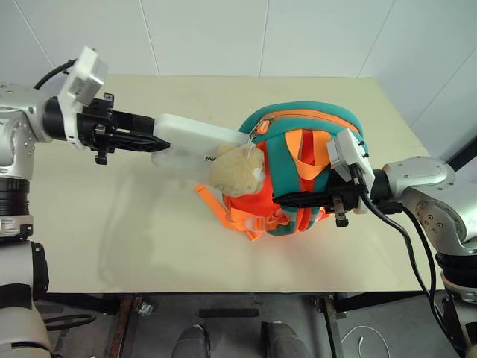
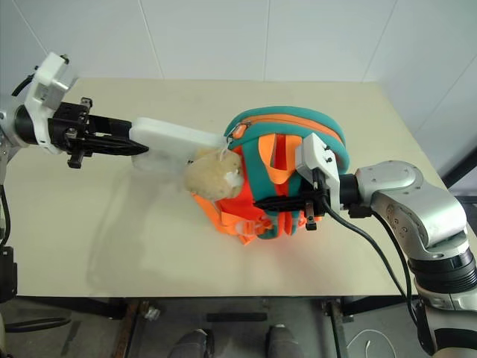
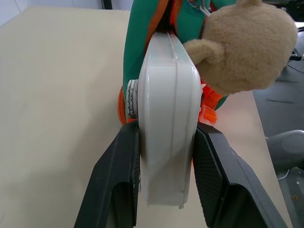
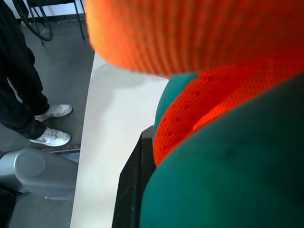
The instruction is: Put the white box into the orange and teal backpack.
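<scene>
Next, my left gripper lets go of the white box deep inside the backpack's zippered compartment (image 1: 287, 136) (image 3: 166, 24), just behind the tan plush toy.
The white box (image 1: 194, 138) hangs level above the table, with my left gripper (image 1: 153, 142) shut on its near end. In the left wrist view the box (image 3: 168, 118) stands edge-on between the two black fingers (image 3: 118, 175). Its far end is at the open zip in the left side of the orange and teal backpack (image 1: 313, 119), beside the tan plush toy (image 1: 237, 170). The backpack stands raised on the table. My right gripper (image 1: 287, 200) is shut on the backpack's lower strap area, and orange mesh and teal fabric (image 4: 228, 180) press against its finger (image 4: 130, 190).
The beige table (image 1: 112, 224) has bare room to the left and front of the backpack. Orange webbing loops (image 1: 212, 205) trail onto it. A person in dark trousers and white shoes (image 4: 52, 137) stands on the floor beyond the table's edge.
</scene>
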